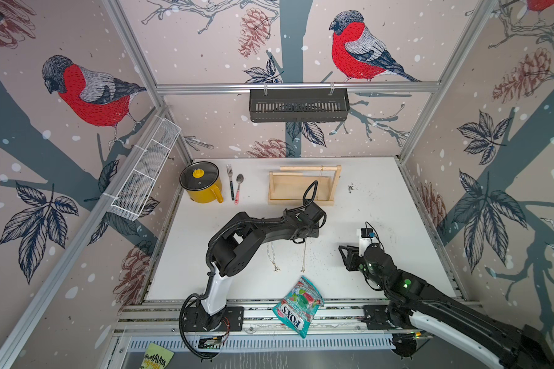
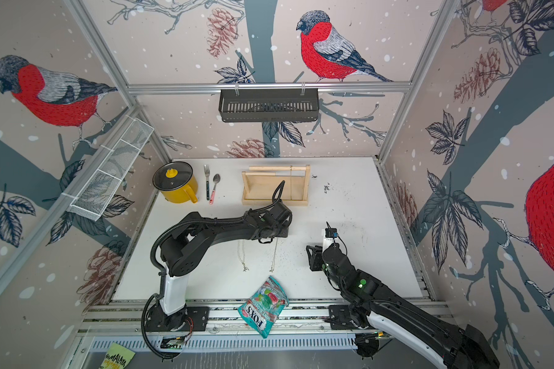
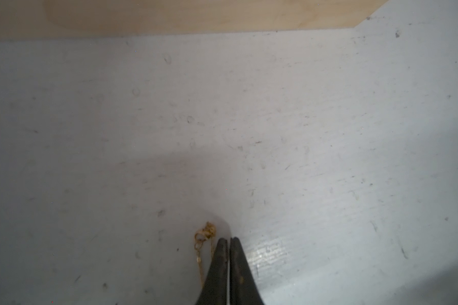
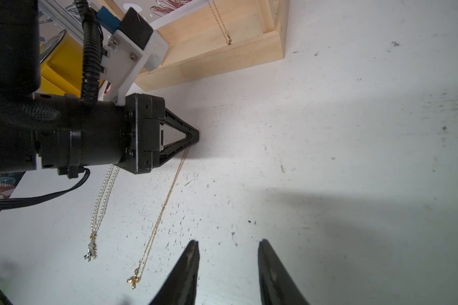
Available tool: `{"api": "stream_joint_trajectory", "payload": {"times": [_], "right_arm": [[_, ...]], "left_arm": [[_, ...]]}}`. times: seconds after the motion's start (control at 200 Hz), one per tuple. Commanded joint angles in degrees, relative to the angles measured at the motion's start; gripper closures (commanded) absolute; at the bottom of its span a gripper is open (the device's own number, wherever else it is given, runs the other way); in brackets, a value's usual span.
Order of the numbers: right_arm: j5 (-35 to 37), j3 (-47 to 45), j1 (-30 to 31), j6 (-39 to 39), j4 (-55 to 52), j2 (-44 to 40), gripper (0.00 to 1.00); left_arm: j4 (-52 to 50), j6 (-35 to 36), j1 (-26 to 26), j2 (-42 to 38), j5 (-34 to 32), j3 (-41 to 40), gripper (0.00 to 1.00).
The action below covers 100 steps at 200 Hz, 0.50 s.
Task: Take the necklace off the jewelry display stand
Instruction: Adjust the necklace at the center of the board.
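The gold chain's clasp end lies by my shut left fingers; I should open them, grip the chain [image 3: 199, 256] and pull it toward the stand.
The light wooden jewelry display stand [image 1: 301, 195] [image 2: 275, 195] stands at the back of the table, and a thin gold necklace [image 1: 321, 175] [image 4: 220, 22] hangs from its top dowel. A second gold chain with a cross [image 4: 158, 219] lies straight on the table. Its clasp end [image 3: 205, 233] rests just beside my left gripper [image 3: 229, 239] [image 4: 196, 132]. That gripper points down at the table in front of the stand, jaws shut, with no chain visible between them. A pearl necklace [image 4: 103, 200] [image 1: 272, 255] lies beside the gold one. My right gripper [image 4: 228, 244] [image 1: 346, 257] hovers open and empty to the right.
At the back left are a yellow lidded pot [image 1: 200, 187], a fork [image 1: 230, 182] and a spoon [image 1: 238, 188]. A candy bag [image 1: 299, 305] lies over the front rail. A black basket [image 1: 298, 105] hangs on the rear wall and a white mesh basket [image 1: 144, 172] on the left wall.
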Motion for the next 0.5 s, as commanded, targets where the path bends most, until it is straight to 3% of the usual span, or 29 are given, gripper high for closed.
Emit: {"api": "stream_joint_trajectory", "payload": {"times": [0.0,0.495], "right_arm": [[0.11,0.25,-0.20,-0.85,-0.48,-0.45,0.61],[0.34,-0.15,-0.55,-0.52,-2.33,-2.53,0.61]], "left_arm": [[-3.56,0.13,0.20,0.81,-2.57,0.17,0.93],[0.25,7.45,3.71,2.38,-8.83,1.01,0.94]]}}
